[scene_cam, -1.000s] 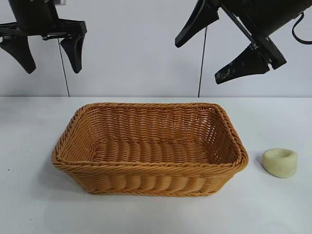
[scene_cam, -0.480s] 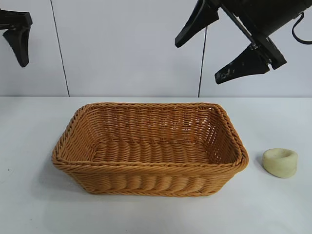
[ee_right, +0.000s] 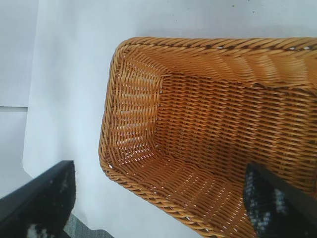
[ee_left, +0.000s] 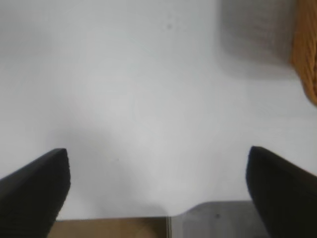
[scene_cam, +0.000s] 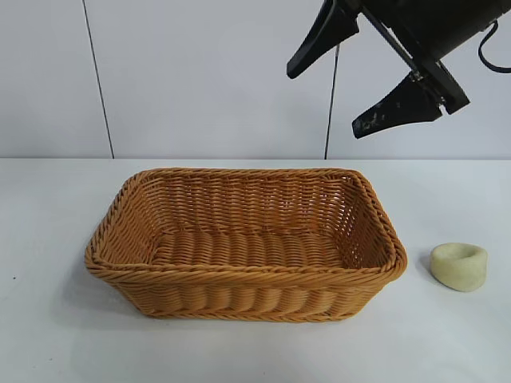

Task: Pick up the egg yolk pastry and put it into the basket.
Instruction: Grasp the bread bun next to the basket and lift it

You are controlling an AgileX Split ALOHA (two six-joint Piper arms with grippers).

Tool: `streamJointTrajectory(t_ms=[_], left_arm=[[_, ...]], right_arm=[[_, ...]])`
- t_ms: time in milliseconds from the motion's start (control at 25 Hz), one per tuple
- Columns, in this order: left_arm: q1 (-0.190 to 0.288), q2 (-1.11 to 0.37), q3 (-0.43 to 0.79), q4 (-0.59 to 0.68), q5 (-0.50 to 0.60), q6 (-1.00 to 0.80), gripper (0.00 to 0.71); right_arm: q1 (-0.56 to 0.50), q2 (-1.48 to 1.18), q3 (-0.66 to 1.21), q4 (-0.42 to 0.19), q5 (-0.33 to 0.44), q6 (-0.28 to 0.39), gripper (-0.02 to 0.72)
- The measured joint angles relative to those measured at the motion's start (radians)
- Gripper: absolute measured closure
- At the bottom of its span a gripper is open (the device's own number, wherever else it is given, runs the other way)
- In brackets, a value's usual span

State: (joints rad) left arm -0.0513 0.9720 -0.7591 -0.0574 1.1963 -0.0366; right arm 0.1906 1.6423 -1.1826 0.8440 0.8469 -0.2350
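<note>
The robot's right gripper needs to next go to the egg yolk pastry beside the basket and close around its middle (scene_cam: 457, 263).
The egg yolk pastry (scene_cam: 459, 266), a small pale cream puck with a dented top, lies on the white table just right of the basket (scene_cam: 239, 275). The wicker basket is orange-brown and holds nothing. My right gripper (scene_cam: 324, 104) hangs open high above the basket's right end, empty. Its wrist view looks down into the basket (ee_right: 129, 99) between its spread fingers (ee_right: 44, 198); the pastry is outside that view. My left gripper (ee_left: 157, 152) is out of the exterior view. It stands open over bare table, with a corner of the basket (ee_left: 307, 54) off to one side.
A white wall with two dark vertical seams (scene_cam: 96, 80) stands behind the table. The table's edge (ee_left: 114, 220) shows in the left wrist view, with a brown floor and a grey plate beyond it. White table surface (scene_cam: 48, 319) surrounds the basket.
My left gripper has moved leftward out of the exterior view, still open. The right gripper, basket and pastry have not moved.
</note>
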Motion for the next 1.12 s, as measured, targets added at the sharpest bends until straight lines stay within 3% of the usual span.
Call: streamJointTrajectory(t_ms=[240, 520, 680, 840, 1120], left_arm=[[0.0, -0.292, 0.209, 0.0, -0.147, 0.002, 0.018], [0.0, -0.547, 0.256, -0.006, -0.136, 0.024, 0.018], [0.0, -0.661, 0.256, -0.009, -0.135, 0.028, 0.018], [0.0, -0.785, 0.256, -0.009, -0.135, 0.028, 0.018], [0.0, -0.973, 0.256, -0.013, -0.134, 0.028, 0.018]], right_arm=[[0.0, 0.0, 0.0, 0.0, 0.0, 0.0, 0.049], [0.0, 0.0, 0.0, -0.005, 0.0, 0.0, 0.049], [0.0, 0.0, -0.022, -0.063, 0.008, 0.0, 0.049], [0.0, 0.0, -0.087, -0.188, 0.059, 0.036, 0.049], [0.0, 0.0, -0.175, -0.606, 0.153, 0.235, 0.049]])
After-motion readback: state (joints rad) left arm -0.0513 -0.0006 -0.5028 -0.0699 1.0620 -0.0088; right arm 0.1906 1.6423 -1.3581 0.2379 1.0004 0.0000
